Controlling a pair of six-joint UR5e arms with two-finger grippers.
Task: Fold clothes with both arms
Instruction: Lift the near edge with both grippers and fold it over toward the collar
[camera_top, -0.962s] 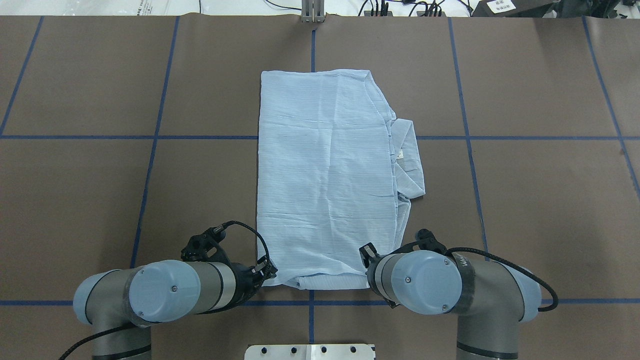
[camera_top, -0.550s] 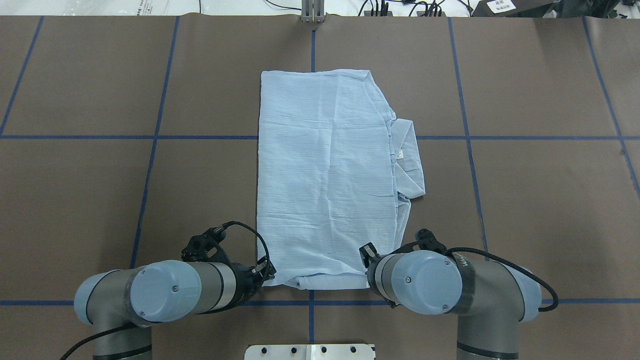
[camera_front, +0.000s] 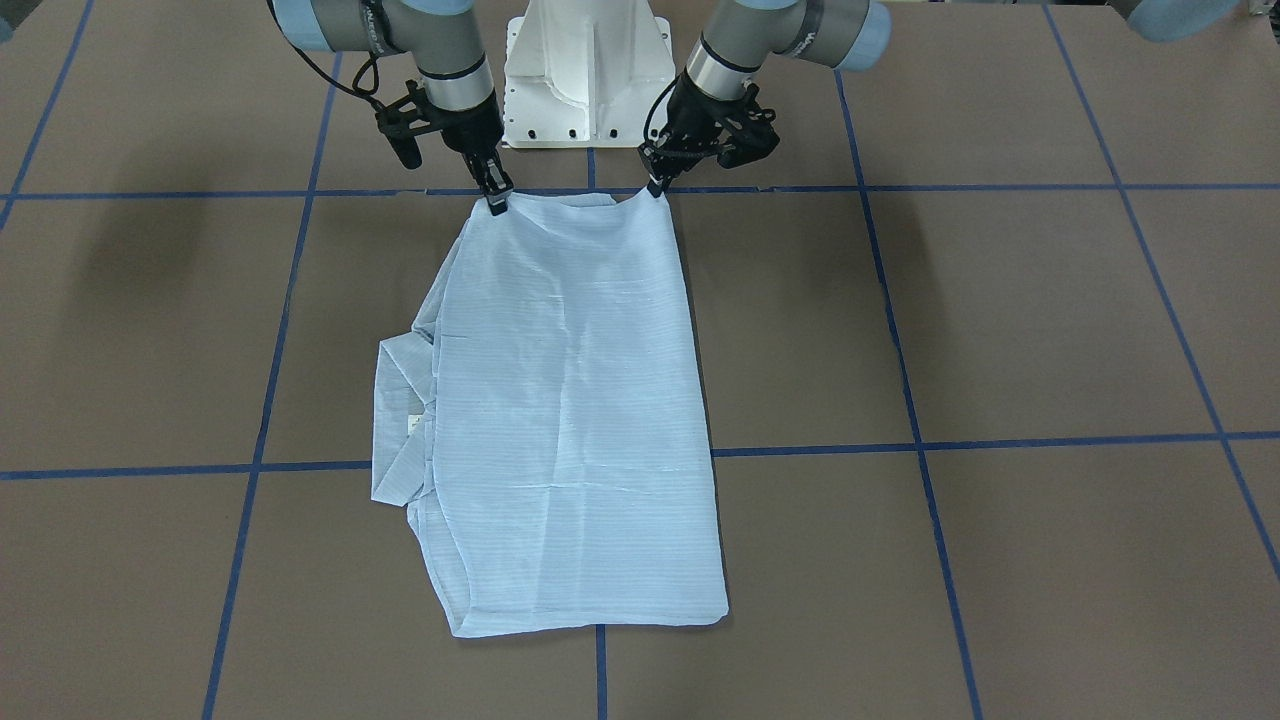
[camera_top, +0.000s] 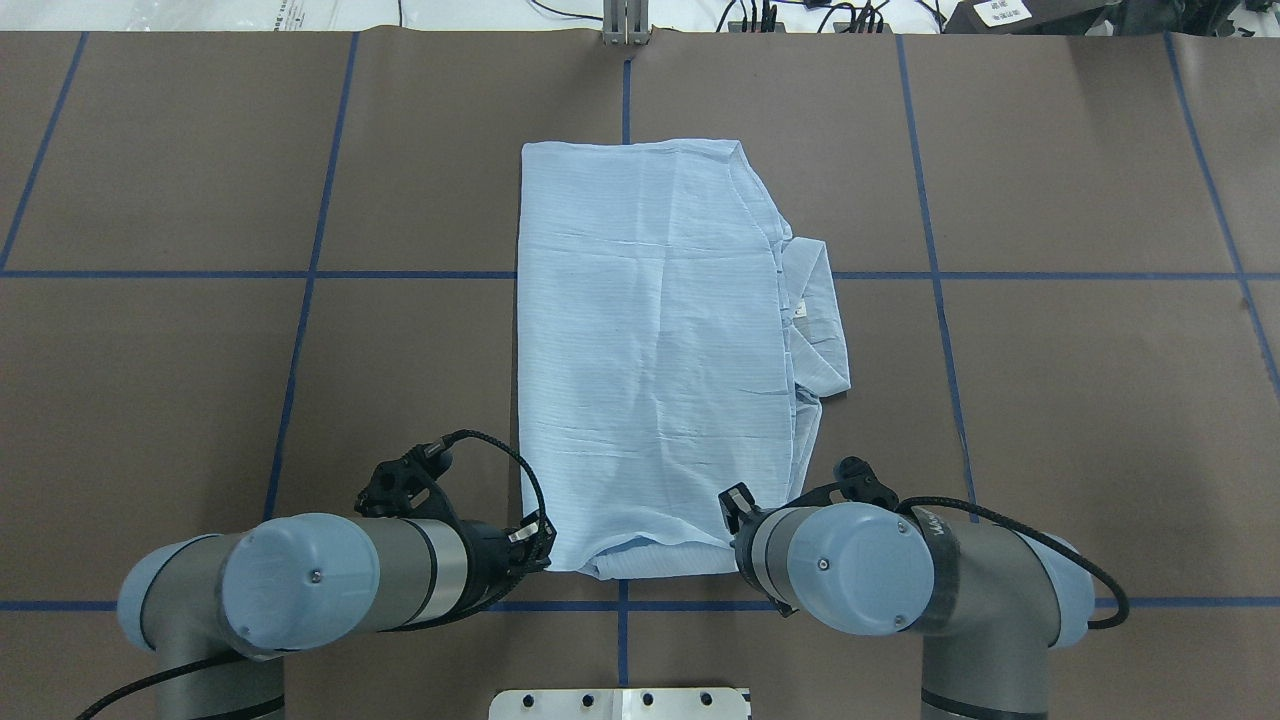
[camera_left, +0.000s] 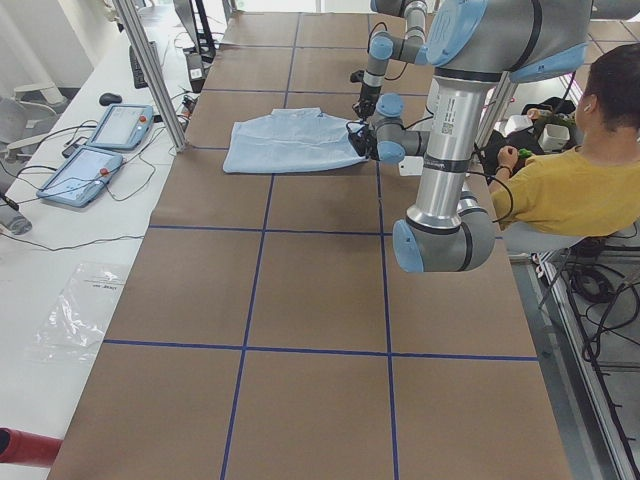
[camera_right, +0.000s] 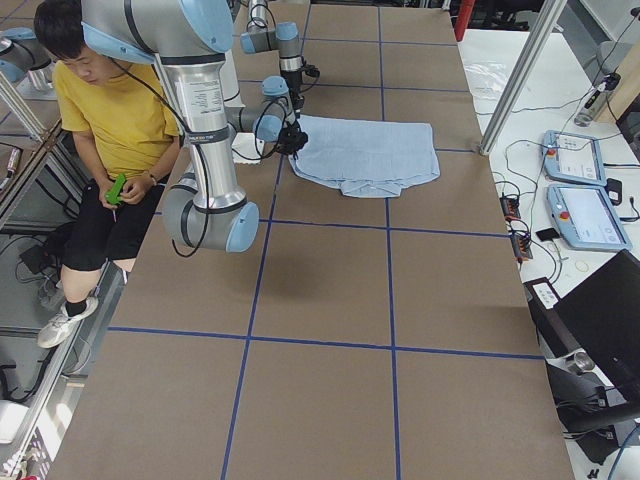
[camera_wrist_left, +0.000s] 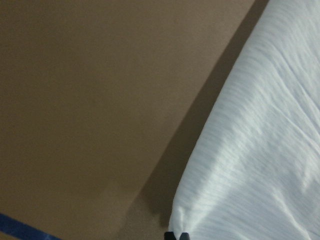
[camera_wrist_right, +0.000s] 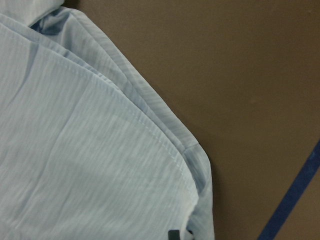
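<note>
I will let go of the shirt's near corner with my left gripper on the shirt's side edge (camera_front: 720, 540), just short of its far corner.
The light-blue striped shirt (camera_top: 650, 340) lies folded into a long rectangle mid-table, its collar (camera_top: 815, 320) sticking out on the right side. My left gripper (camera_front: 655, 187) is shut on the near corner of the shirt (camera_front: 570, 400). In the left wrist view the shut left gripper (camera_wrist_left: 177, 235) pinches the cloth (camera_wrist_left: 260, 150). My right gripper (camera_front: 497, 203) is shut on the other near corner, and its tips (camera_wrist_right: 180, 234) hold the hem (camera_wrist_right: 75, 150). The near edge is raised slightly off the table. Overhead, the right wrist hides the right gripper.
The white pedestal base (camera_front: 585, 70) stands just behind the grippers. A seated person in yellow (camera_left: 570, 180) is beside the robot. Two control tablets (camera_left: 100, 145) lie off the far table edge by a metal post (camera_top: 625, 25). Brown table with a blue tape grid (camera_top: 310, 275).
The left arm has risen a little. The shirt's near-left corner has pulled inward and the near edge has lifted a little. The right arm has barely shifted.
</note>
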